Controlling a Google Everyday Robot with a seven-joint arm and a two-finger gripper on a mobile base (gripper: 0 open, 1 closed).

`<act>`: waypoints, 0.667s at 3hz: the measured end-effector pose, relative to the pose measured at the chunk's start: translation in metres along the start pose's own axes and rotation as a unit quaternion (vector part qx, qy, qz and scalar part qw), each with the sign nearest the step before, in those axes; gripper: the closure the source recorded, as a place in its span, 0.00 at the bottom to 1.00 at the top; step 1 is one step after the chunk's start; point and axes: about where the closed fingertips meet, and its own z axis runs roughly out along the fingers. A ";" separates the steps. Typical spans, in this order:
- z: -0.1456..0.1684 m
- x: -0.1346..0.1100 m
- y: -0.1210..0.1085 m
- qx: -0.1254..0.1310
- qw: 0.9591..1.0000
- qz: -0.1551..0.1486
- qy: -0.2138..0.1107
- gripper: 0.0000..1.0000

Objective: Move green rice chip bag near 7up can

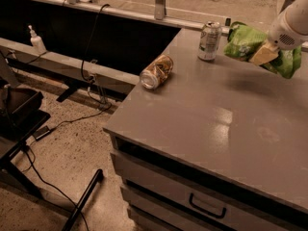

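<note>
The green rice chip bag will go down on the table (250,60) close beside the upright 7up can, and I will put it there with my gripper.
The green rice chip bag (250,47) is a crinkly lime-green bag at the far right of the grey table (216,124), just right of the 7up can (210,41). The can is silver-grey, stands upright near the table's back edge. My gripper (264,54) comes in from the upper right on a white arm and is shut on the bag, its tan finger (263,55) pressed against the bag's front. The bag is held slightly above the table, with a shadow beneath it. Part of the bag is hidden behind the arm.
A copper-brown can (156,71) lies on its side near the table's left edge. The table has drawers with a handle (207,207) in front. A dark trough and cables run along the left, with a spray bottle (36,40) on a ledge.
</note>
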 end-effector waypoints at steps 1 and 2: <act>0.011 -0.001 0.007 0.018 1.000 0.000 -0.013 1.00; 0.025 -0.003 0.010 0.023 1.000 0.002 -0.009 1.00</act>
